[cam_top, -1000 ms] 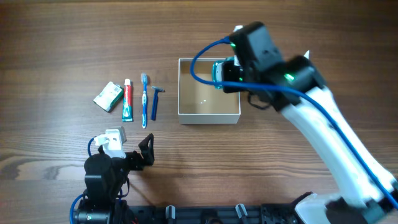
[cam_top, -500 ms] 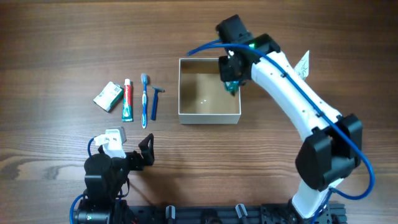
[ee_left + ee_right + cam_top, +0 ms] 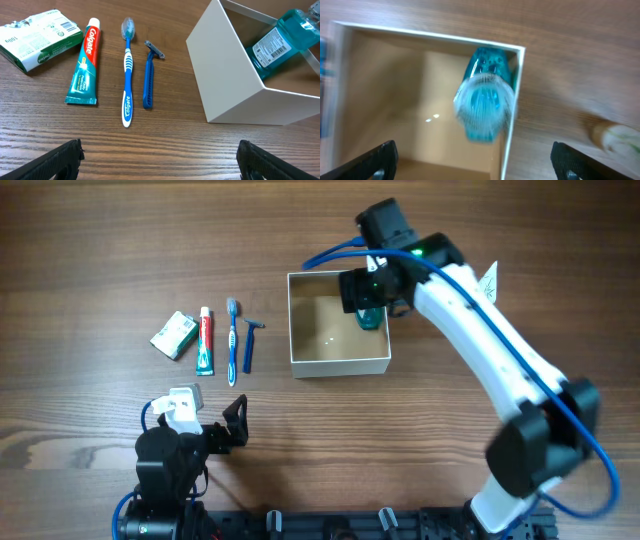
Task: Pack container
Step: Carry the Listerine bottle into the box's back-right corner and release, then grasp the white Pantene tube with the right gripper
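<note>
Next, I move my right gripper next to the upper part (image 3: 489,281) (image 3: 632,150) of the white bottle beside the container and close it there.
The container (image 3: 338,364), a white-walled box with a tan inside, sits mid-table. A teal mouthwash bottle (image 3: 371,318) lies inside it against the right wall, also seen in the left wrist view (image 3: 280,45). My right gripper (image 3: 362,294) hovers just above the bottle, open. In the right wrist view the bottle (image 3: 485,95) looks blurred and sits apart from both fingers of the gripper (image 3: 472,160). My left gripper (image 3: 236,426) rests open near the front edge, its jaws wide over bare wood (image 3: 160,160).
Left of the container lie a green soap box (image 3: 174,334), a toothpaste tube (image 3: 205,340), a blue toothbrush (image 3: 232,340) and a blue razor (image 3: 250,343). A white Pantene tube (image 3: 488,280) sits on the table right of the box.
My right gripper has opened and let go of the mouthwash bottle, which now lies in the container. The right arm moved down and sideways. The left arm stayed still.
</note>
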`<state>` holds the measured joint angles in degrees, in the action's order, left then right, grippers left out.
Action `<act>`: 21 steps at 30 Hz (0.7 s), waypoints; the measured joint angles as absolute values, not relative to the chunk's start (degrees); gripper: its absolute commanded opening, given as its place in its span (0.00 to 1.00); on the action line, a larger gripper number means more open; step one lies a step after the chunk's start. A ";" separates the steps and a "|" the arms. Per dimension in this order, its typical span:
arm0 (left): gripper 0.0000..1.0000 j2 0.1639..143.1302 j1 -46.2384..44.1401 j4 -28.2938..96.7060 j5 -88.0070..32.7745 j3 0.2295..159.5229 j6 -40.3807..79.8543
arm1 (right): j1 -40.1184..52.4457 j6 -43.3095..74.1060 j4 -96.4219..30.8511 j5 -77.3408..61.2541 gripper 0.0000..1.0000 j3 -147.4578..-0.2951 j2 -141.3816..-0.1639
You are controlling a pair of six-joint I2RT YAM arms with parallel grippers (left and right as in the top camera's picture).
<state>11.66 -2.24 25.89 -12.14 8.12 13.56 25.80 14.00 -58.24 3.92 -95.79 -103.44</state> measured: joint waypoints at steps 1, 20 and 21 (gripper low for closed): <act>1.00 11.66 -2.24 25.87 -12.14 8.12 13.56 | 25.76 14.00 -58.72 4.19 1.00 -95.79 -100.18; 1.00 11.66 -2.24 25.87 -12.14 8.12 13.56 | 2.20 15.55 -67.83 4.29 0.78 -97.93 -101.73; 1.00 11.66 -2.24 25.85 -12.14 8.12 13.56 | 1.67 16.01 -68.14 4.25 0.75 -97.91 -103.28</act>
